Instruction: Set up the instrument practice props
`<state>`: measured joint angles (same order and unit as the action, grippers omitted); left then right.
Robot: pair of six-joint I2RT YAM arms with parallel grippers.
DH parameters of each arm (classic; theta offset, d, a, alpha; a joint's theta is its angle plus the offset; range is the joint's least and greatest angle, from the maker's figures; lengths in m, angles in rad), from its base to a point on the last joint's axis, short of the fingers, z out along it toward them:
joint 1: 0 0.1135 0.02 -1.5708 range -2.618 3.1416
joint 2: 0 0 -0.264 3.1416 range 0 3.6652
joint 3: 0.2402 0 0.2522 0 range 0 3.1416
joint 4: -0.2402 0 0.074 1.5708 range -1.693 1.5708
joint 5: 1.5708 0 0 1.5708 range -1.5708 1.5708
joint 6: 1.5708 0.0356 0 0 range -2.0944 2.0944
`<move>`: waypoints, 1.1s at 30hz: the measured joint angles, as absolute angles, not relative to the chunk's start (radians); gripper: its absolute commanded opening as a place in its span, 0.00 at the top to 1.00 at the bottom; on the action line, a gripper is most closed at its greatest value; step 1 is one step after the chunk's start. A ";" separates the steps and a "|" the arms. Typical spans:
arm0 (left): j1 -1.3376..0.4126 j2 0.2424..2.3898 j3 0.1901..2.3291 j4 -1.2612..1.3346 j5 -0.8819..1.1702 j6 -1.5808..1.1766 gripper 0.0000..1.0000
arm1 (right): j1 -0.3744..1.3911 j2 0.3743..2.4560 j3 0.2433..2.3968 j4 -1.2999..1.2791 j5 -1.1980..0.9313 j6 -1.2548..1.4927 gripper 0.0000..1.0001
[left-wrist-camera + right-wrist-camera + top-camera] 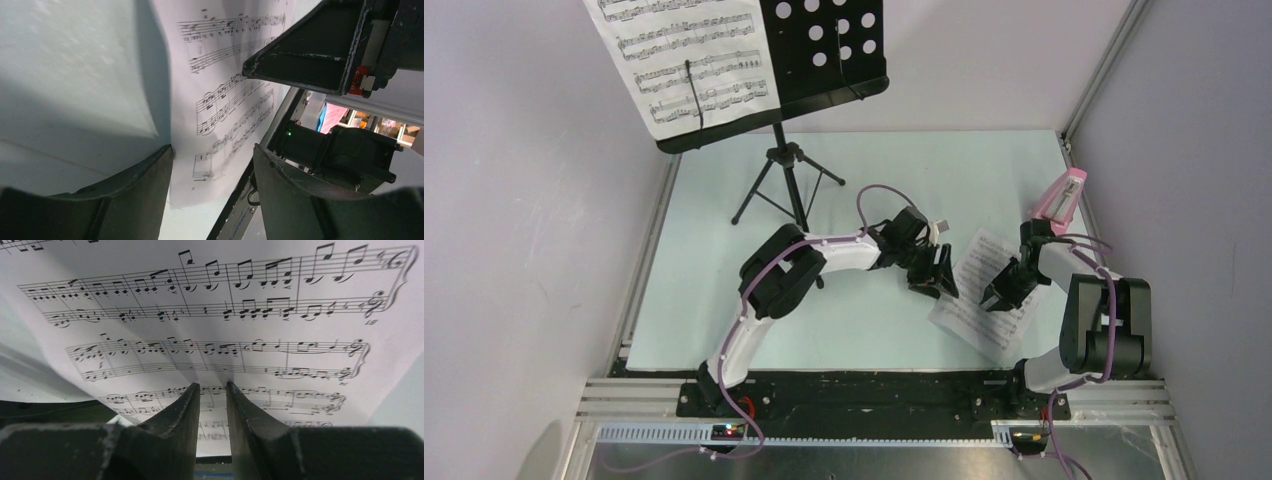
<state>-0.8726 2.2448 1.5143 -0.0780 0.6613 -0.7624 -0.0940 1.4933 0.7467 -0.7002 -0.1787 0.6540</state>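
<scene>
The page's edge lies loose by the left gripper's finger, so the right gripper needs to keep pressing the page while the left gripper pinches that edge (960,263).
The black music stand (829,50) stands at the back on its tripod, with one sheet-music page (689,60) on the left half of its desk. A second sheet-music page (973,268) lies at the table's right between both grippers. My right gripper (997,296) presses down on it, and in the right wrist view (212,385) its jaws are nearly closed, with nothing pinched between them. My left gripper (943,284) is open at the page's left edge, and the page (220,100) curls up in front of its spread jaws (212,150). The pink metronome (1062,195) stands at the right.
The right wall and its metal rail (1089,85) run close behind the metronome. The table's front rail (854,385) lies just beyond the page's near corner. The right arm's base joint (345,150) shows in the left wrist view.
</scene>
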 measured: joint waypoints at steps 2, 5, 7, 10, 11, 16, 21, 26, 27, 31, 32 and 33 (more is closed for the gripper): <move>-0.888 2.250 1.519 -0.079 0.663 -0.769 0.38 | -0.094 1.496 0.747 -0.696 -0.199 0.654 0.70; -0.905 2.259 1.524 -0.082 0.670 -0.786 0.52 | -0.094 1.501 0.747 -0.689 -0.224 0.654 0.70; -0.908 2.270 1.532 -0.093 0.675 -0.801 0.55 | -0.094 1.504 0.746 -0.684 -0.237 0.654 0.70; -0.908 2.288 1.542 -0.099 0.691 -0.833 0.44 | -0.093 1.507 0.744 -0.675 -0.257 0.654 0.70; -0.907 2.289 1.544 -0.099 0.696 -0.844 0.41 | -0.093 1.508 0.743 -0.672 -0.262 0.654 0.70; -0.893 2.289 1.550 -0.073 0.703 -0.919 0.28 | -0.093 1.509 0.740 -0.664 -0.278 0.654 0.70; -0.865 2.289 1.550 -0.020 0.664 -0.995 0.28 | -0.094 1.511 0.739 -0.662 -0.283 0.653 0.70; -0.842 2.297 1.551 0.045 0.615 -1.047 0.35 | -0.097 1.514 0.740 -0.661 -0.290 0.653 0.70; -0.839 2.304 1.555 0.053 0.612 -1.053 0.36 | -0.097 1.514 0.740 -0.661 -0.290 0.653 0.71; -0.837 2.335 1.576 0.084 0.622 -1.075 0.40 | -0.100 1.518 0.740 -0.659 -0.300 0.653 0.71; -0.838 2.339 1.577 0.090 0.626 -1.076 0.40 | -0.100 1.520 0.740 -0.656 -0.305 0.653 0.71; -0.839 2.341 1.577 0.093 0.630 -1.077 0.41 | -0.100 1.521 0.741 -0.656 -0.307 0.653 0.71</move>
